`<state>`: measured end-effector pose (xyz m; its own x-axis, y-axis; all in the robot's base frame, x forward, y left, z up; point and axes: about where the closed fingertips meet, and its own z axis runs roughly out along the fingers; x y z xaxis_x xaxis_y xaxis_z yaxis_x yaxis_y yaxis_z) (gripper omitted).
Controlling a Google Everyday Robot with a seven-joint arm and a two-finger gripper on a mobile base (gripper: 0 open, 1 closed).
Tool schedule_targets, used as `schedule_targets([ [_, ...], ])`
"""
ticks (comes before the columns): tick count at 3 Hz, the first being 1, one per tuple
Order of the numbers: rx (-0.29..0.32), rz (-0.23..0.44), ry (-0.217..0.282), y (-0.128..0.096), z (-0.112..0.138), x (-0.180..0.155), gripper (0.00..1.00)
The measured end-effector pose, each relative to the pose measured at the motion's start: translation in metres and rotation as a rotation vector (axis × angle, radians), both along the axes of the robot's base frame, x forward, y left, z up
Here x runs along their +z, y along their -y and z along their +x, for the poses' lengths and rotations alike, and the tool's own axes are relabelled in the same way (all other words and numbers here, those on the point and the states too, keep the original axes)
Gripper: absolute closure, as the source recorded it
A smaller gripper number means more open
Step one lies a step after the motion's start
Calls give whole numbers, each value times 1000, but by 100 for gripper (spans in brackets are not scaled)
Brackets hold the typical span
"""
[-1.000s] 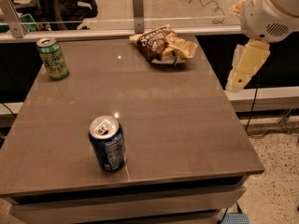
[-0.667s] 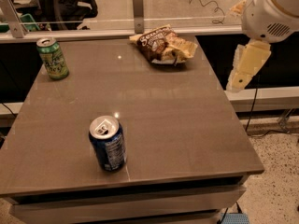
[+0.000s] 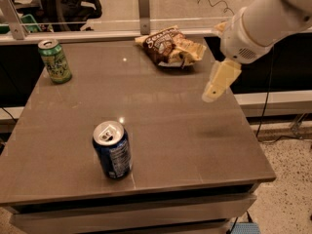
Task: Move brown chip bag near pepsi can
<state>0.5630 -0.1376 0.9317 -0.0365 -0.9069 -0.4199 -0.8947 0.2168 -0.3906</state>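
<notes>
Next, I grip the brown chip bag's crinkled end [image 3: 191, 51], farther from the green can.
The brown chip bag [image 3: 171, 47] lies crinkled at the far edge of the table, right of the middle. The pepsi can [image 3: 112, 149], dark blue with a silver top, stands upright near the front of the table, left of the middle. My gripper [image 3: 219, 82] hangs from the white arm at the right, above the table's right side, in front of and to the right of the bag. It holds nothing that I can see.
A green can [image 3: 54, 61] stands upright at the far left of the brown table [image 3: 195, 130]. A glass partition with a metal post [image 3: 143, 5] runs behind the table. The floor [image 3: 292, 189] lies past the right edge.
The gripper and arm have moved left, in over the table's right side and closer to the chip bag. The bag and both cans have not moved.
</notes>
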Motion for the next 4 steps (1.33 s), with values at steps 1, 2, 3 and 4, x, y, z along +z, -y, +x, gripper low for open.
schedule_targets([
  [1,-25,129,50,-26,46,-25,0],
  [2,-75,233,92,-40,100,-38,0],
  [3,-130,322,107,-53,145,-43,0],
  [4,-144,375,110,-73,171,-47,18],
])
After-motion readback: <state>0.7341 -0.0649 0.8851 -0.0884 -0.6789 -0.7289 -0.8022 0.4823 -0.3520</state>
